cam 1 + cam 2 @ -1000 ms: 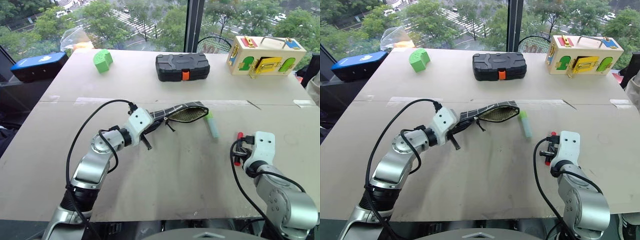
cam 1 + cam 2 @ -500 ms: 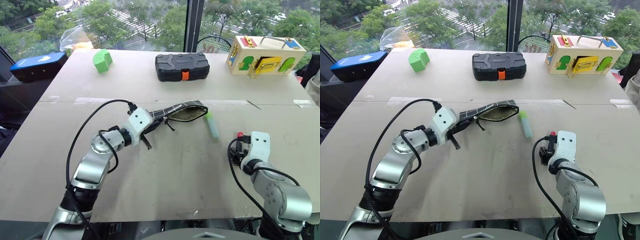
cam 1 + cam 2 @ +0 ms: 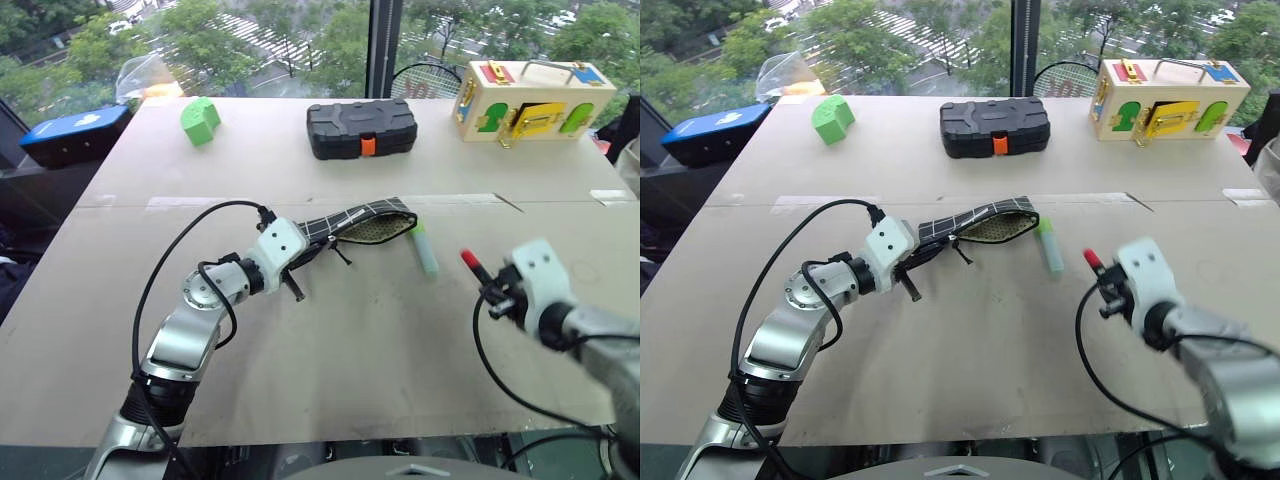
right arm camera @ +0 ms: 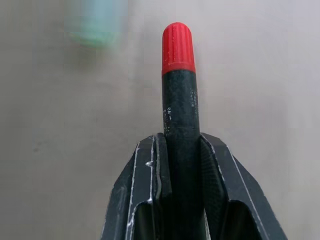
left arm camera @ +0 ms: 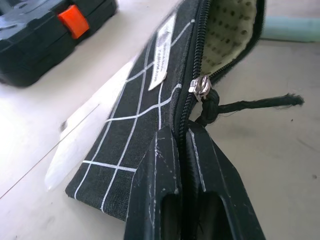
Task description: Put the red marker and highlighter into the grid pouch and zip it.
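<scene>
The robot's right gripper needs to release the red marker on the speckled lining inside the grid pouch's opening [image 3: 364, 231].
The grid pouch [image 3: 365, 216] lies mid-table with its mouth open and its speckled lining showing. My left gripper [image 5: 182, 132] is shut on the pouch's zipper edge at its near end, just behind the zipper pull [image 5: 202, 87]. The highlighter [image 3: 426, 250], pale mint green, lies on the table just right of the pouch mouth. Right of the highlighter and raised above the table, my right gripper [image 3: 487, 282] is shut on the red marker [image 4: 179, 100]. The marker's black barrel sits between the fingers, and its red cap [image 3: 467, 258] points out ahead towards the pouch.
A black hard case with an orange latch [image 3: 362, 130] stands at the back centre. A green block [image 3: 203, 120] is at the back left, and a wooden latch box [image 3: 530, 100] at the back right. A blue object [image 3: 75, 132] sits beyond the table's left edge.
My right gripper has lifted the red marker off the table and turned it, so the cap now points to the back and left. The left gripper and pouch have stayed put.
</scene>
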